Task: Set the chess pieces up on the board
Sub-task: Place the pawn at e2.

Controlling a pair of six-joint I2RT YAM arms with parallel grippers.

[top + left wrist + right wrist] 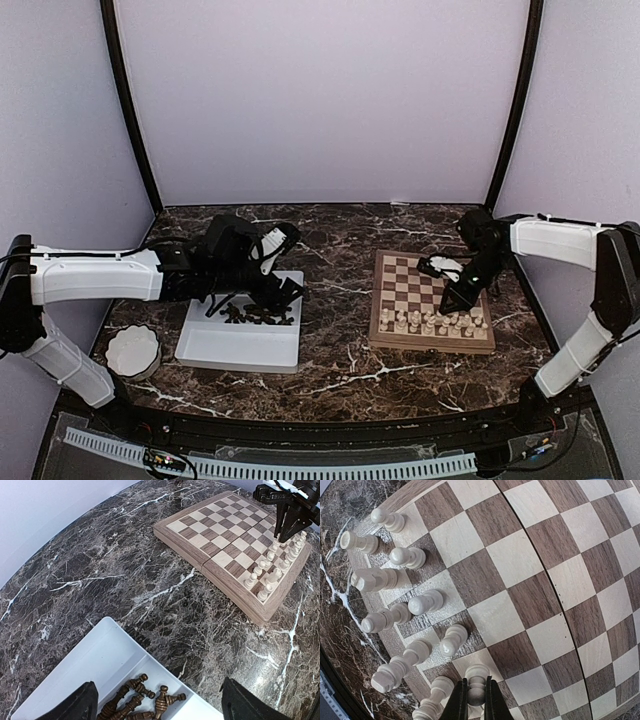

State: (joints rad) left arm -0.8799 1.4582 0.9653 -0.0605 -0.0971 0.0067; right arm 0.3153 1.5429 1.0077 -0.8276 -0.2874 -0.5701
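Note:
My right gripper needs to set the pale pawn, still held over the second row, down on the light square (443, 321) (478, 670) in the gap between two pawns in the second row.
The board (405, 275) lies right of centre, with pale chess pieces (430, 322) standing in two rows along its near edge. My right gripper (476, 702) is shut on the head of a pale pawn (477, 674), whose base sits over a light square in the second row. In the top view the right gripper (459, 297) hangs over those rows. Several dark chess pieces (142, 700) lie in a heap in the white tray (90, 665). My left gripper (160, 715) hovers open above them, its fingers (80, 705) wide apart and holding nothing. From above, the left gripper (285, 290) is over the tray's far edge.
A white scalloped bowl (133, 352) sits left of the white tray (240, 345). Dark marble table (340, 340) separates tray and board. The board's far rows (545, 555) carry no pieces. Curved backdrop walls close off the back and sides.

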